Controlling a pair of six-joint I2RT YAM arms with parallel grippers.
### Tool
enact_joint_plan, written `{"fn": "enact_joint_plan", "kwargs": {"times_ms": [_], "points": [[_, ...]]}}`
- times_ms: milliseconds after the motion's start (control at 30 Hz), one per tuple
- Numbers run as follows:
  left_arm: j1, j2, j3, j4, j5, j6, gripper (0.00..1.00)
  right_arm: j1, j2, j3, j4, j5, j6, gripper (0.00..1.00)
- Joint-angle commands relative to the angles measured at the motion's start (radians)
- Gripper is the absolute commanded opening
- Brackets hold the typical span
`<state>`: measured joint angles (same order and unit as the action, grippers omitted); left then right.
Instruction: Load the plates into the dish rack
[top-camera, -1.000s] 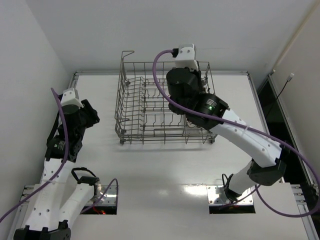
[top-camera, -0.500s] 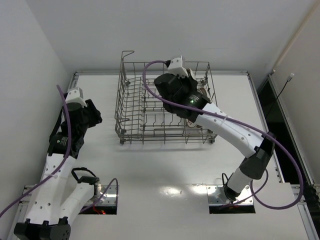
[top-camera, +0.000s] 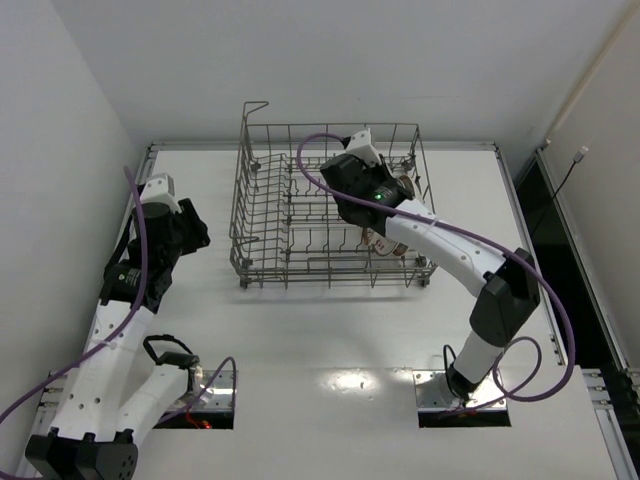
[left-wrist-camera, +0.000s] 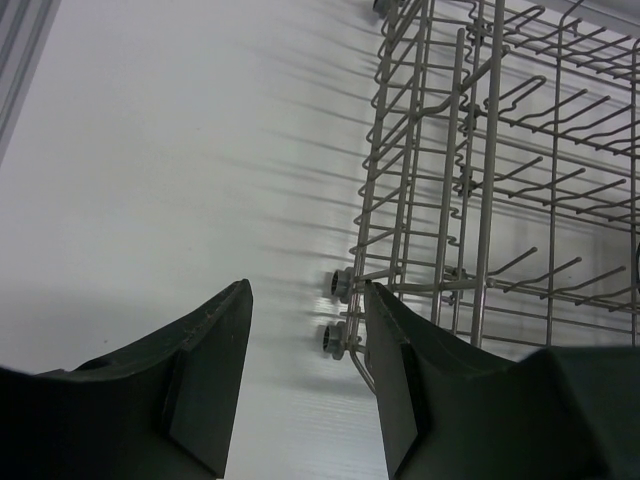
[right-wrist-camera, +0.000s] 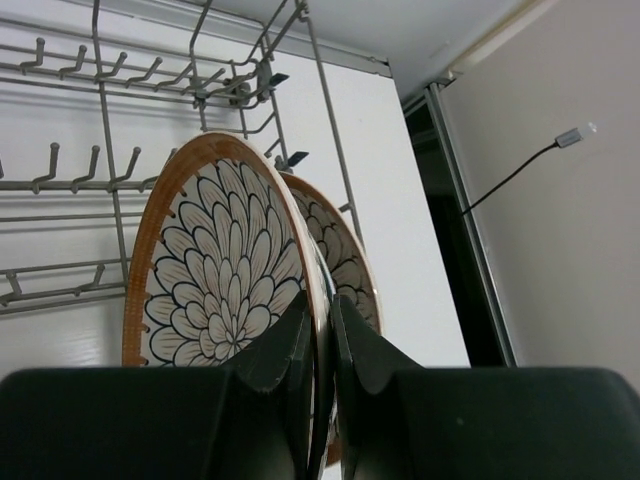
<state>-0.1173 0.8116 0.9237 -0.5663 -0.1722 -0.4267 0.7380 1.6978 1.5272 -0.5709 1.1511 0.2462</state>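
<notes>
Next, my right gripper lets go of the petal-patterned plate (right-wrist-camera: 238, 325) upright between the rack wires, beside the green-rimmed plate.
My right gripper (right-wrist-camera: 322, 312) is shut on the rim of a plate (right-wrist-camera: 222, 265) with an orange rim and a white petal pattern, held upright on edge. A second orange-rimmed plate (right-wrist-camera: 348, 262) stands close behind it, to its right. Both are inside the right part of the grey wire dish rack (right-wrist-camera: 110, 150). In the top view the right wrist (top-camera: 362, 188) hangs over the rack (top-camera: 290, 205), with plate edges showing at its right (top-camera: 402, 186) and below the arm (top-camera: 384, 243). My left gripper (left-wrist-camera: 305, 300) is open and empty, beside the rack's left corner (left-wrist-camera: 400, 200).
The rack's two small roller feet (left-wrist-camera: 338, 285) sit just ahead of my left fingers. A table rail (top-camera: 520, 215) and a dark gap run along the right side. A raised wire loop (top-camera: 256, 106) stands at the rack's far left corner.
My right arm has swung its wrist down and left into the rack with the plate. My left arm has shifted slightly up and toward the rack.
</notes>
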Motion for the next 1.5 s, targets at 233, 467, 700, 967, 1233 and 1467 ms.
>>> {"fn": "enact_joint_plan", "kwargs": {"times_ms": [233, 467, 700, 967, 1233, 1467], "points": [[-0.007, 0.003, 0.000, 0.039, 0.036, 0.006, 0.46, -0.017, 0.028, 0.007, 0.198, -0.011, -0.076, 0.00], [-0.007, 0.003, 0.000, 0.039, 0.036, 0.006, 0.46, 0.011, 0.037, -0.042, 0.264, -0.021, -0.134, 0.00], [-0.007, -0.006, 0.000, 0.039, 0.036, 0.006, 0.46, 0.041, 0.080, -0.030, 0.255, -0.021, -0.145, 0.00], [-0.007, -0.006, 0.000, 0.039, 0.036, 0.006, 0.46, 0.090, 0.158, -0.012, 0.198, 0.028, -0.104, 0.03], [-0.007, -0.006, 0.000, 0.039, 0.036, 0.006, 0.46, 0.110, 0.180, 0.016, 0.140, 0.029, -0.041, 0.27], [-0.007, -0.015, 0.000, 0.039, 0.036, 0.006, 0.46, 0.110, 0.158, 0.091, 0.071, 0.047, -0.022, 0.70]]}}
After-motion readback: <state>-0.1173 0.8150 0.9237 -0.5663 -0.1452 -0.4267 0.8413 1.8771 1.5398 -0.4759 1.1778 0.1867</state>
